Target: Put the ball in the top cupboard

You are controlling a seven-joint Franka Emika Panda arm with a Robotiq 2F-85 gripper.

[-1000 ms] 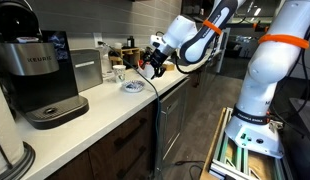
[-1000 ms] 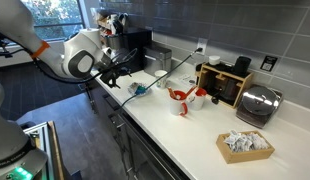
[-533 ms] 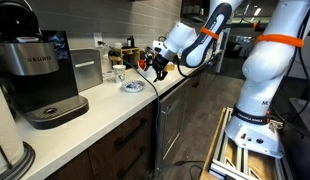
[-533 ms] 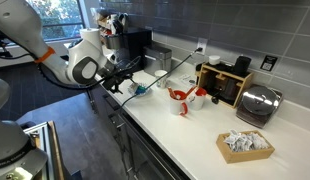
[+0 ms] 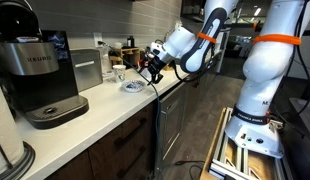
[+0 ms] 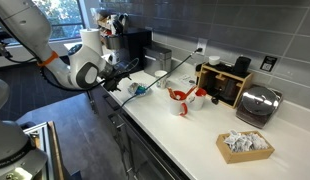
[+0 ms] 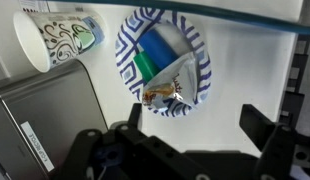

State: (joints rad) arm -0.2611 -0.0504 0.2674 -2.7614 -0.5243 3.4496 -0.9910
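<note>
The blue-striped plate lies beyond the robot's open fingers, so the gripper needs to move in and pinch the plate's rim (image 7: 202,88) beside the silvery lump, then lift the whole plate.
A blue-striped plate (image 7: 200,60) lies on the white counter and shows in both exterior views (image 5: 133,87) (image 6: 138,91). On it sit a blue-and-green item and a pale, silvery crumpled lump (image 7: 165,88), which looks like a snack wrapper. My gripper (image 7: 195,125) is open and empty. It hovers well above the counter beside the plate's near rim, with the lump beyond its fingertips. It also shows in both exterior views (image 5: 150,67) (image 6: 121,84). The top cupboard is partly in view.
A patterned paper cup (image 7: 50,38) lies next to the plate, beside a metal box (image 7: 45,120). A Keurig coffee maker (image 5: 40,75) stands further along the counter. A wooden rack (image 6: 223,82), a lidded jar and a basket of packets (image 6: 245,145) stand further along.
The arm has shifted slightly toward the plate and a little lower. The gripper stays open; nothing on the counter has moved.
</note>
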